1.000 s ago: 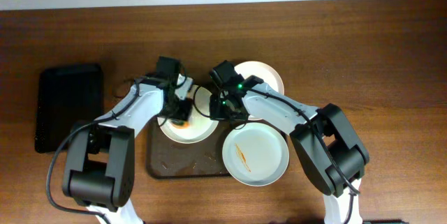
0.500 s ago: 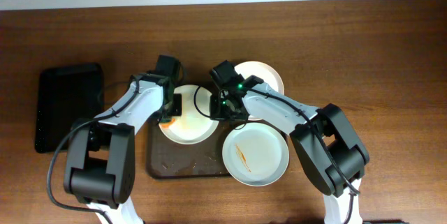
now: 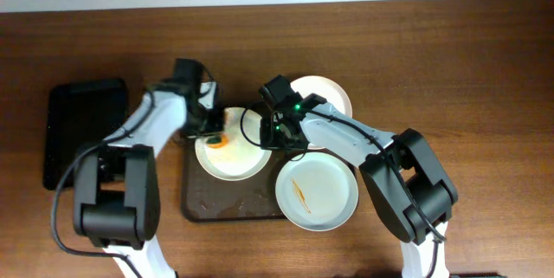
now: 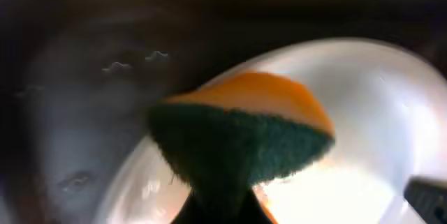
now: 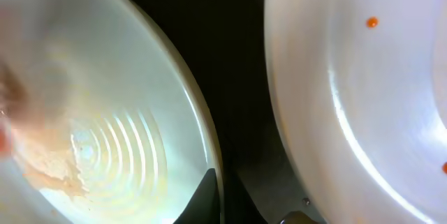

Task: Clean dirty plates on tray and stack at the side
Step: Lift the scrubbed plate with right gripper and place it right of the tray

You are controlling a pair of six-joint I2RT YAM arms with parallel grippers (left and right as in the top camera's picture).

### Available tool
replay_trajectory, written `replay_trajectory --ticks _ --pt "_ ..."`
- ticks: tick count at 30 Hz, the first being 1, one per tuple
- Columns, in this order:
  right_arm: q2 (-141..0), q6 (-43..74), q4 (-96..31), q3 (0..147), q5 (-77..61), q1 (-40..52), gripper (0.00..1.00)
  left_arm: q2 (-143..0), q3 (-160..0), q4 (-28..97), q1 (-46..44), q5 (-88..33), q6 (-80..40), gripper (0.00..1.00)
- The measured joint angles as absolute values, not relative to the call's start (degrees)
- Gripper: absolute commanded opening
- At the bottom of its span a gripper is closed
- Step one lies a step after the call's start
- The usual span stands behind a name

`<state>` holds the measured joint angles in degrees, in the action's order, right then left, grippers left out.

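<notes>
My right gripper should set the smeared plate down and let go of it on the bare wood [image 3: 405,146] past the end of the tray, near the streaked plate.
The tray [image 3: 227,209] lies at the table's middle front. A white plate [image 3: 235,158] with pale orange smears rests on it. My left gripper [image 3: 211,127] is shut on a green and orange sponge [image 3: 218,139] and holds it over this plate's left side. In the left wrist view the sponge [image 4: 241,137] presses on the plate [image 4: 380,112]. My right gripper [image 3: 275,132] is shut on the plate's right rim [image 5: 215,175]. A second plate [image 3: 329,96] with orange specks lies to its right, also in the right wrist view [image 5: 349,84]. A third plate [image 3: 317,193] with a sauce streak overlaps the tray's right end.
A smaller glossy black tray [image 3: 85,131] lies at the far left of the wooden table [image 3: 450,61]. Brown residue shows on the dark tray's floor in front of the plate.
My left gripper has moved the sponge from the plate's left middle toward its back left edge, and the arm has swung left. The right gripper has held still on the rim.
</notes>
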<state>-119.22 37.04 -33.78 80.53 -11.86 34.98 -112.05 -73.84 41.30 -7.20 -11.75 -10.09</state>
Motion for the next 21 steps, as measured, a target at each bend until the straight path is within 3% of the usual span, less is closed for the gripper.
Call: replay_trajectory --ticks 2,3,6,13,17,21 --pt "-119.22 37.04 -33.87 80.55 -11.86 34.98 0.05 -113.1 -85.19 54.15 -3.64 -9.8 -10.59 0.0" --pt "-119.22 37.04 -34.06 80.58 -11.86 34.98 0.11 -113.14 -90.8 60.38 -2.44 -9.32 -10.35 0.0" --pt "-119.22 36.88 -34.41 80.55 -11.86 34.98 0.04 -112.79 -104.09 74.48 -1.45 -8.93 -8.23 0.0" --pt "-112.81 32.34 -44.05 82.02 -7.4 35.88 0.04 -112.75 -108.55 78.7 -0.84 -8.93 -4.08 0.0" --pt "-102.98 31.48 -49.28 83.18 10.81 43.4 0.04 -112.75 -108.55 78.24 1.28 -8.88 -4.05 0.0" --pt "-102.28 31.27 -52.58 83.29 40.12 58.22 0.04 -112.75 -108.55 77.8 1.26 -8.93 -4.05 0.0"
